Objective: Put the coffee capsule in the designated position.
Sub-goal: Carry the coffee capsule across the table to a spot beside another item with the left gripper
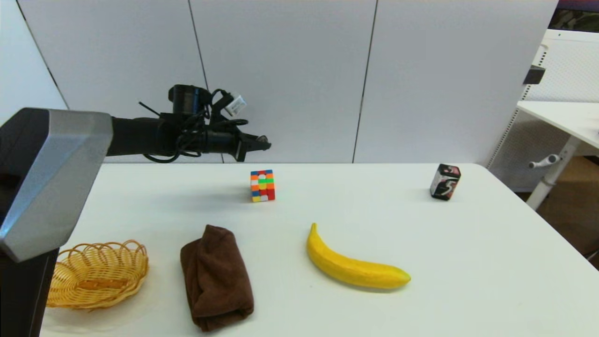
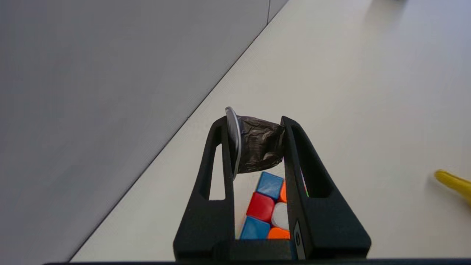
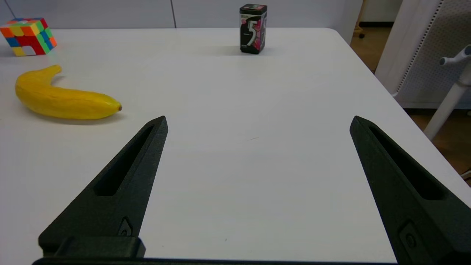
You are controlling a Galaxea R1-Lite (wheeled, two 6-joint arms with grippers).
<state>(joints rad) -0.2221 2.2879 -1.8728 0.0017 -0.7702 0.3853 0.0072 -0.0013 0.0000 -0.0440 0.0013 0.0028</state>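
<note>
Next, I let go of the coffee capsule, now high above the back of the table, with my left gripper on the table (image 1: 275, 176) just behind the colourful puzzle cube.
The coffee capsule (image 2: 257, 147), a small dark crinkled pod with a silvery flat rim, is pinched between the tips of my left gripper (image 2: 254, 127). In the head view that gripper (image 1: 261, 142) hovers high above the back of the table, just above and slightly left of the colourful puzzle cube (image 1: 262, 186); the capsule (image 1: 262, 139) shows only as a speck at its tip. The cube (image 2: 266, 208) also appears beneath the fingers in the left wrist view. My right gripper (image 3: 257, 123) is out of the head view and stands wide open over bare table near the front right.
A banana (image 1: 351, 264) lies mid-table, a folded brown towel (image 1: 216, 276) to its left, a wicker basket (image 1: 96, 274) at the front left. A black box marked "5" (image 1: 445, 181) stands at the back right. The table's right edge (image 1: 552, 229) drops beside another desk.
</note>
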